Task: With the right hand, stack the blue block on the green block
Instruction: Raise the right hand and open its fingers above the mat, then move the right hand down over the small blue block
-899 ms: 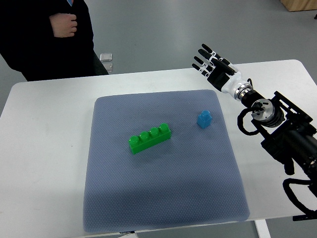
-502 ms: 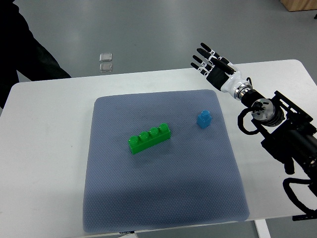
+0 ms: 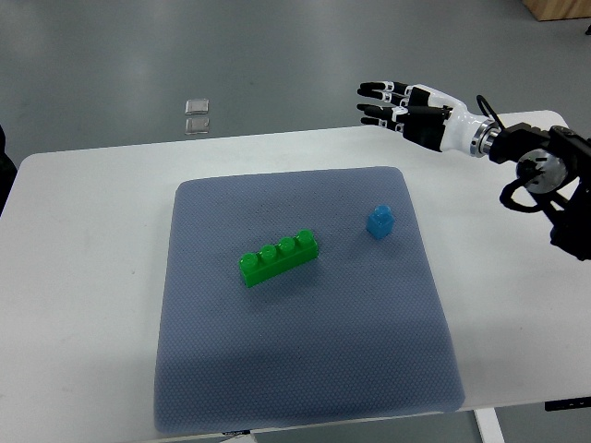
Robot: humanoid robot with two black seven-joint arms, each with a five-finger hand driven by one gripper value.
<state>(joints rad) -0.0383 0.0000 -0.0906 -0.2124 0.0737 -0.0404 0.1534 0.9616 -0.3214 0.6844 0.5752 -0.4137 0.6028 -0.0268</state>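
The blue block goes onto the green block, so my right gripper should next go to the upper part of the blue block (image 3: 380,216) and close there.
A small blue block (image 3: 380,221) stands on the right part of the grey-blue mat (image 3: 305,369). A long green block (image 3: 279,257) with a row of studs lies near the mat's middle, to the left of the blue block and apart from it. My right hand (image 3: 392,101) is raised beyond the table's far edge, above and behind the blue block, fingers stretched out to the left and holding nothing. The left arm is out of view.
The mat lies on a white table (image 3: 83,277). Two small clear squares (image 3: 196,115) lie on the floor beyond the table. A sliver of a person's dark clothing (image 3: 4,161) shows at the left edge.
My right arm has lifted and swung back toward the right, the hand turning so its fingers point left. The person at the far left has moved almost out of the picture. The blocks have not moved.
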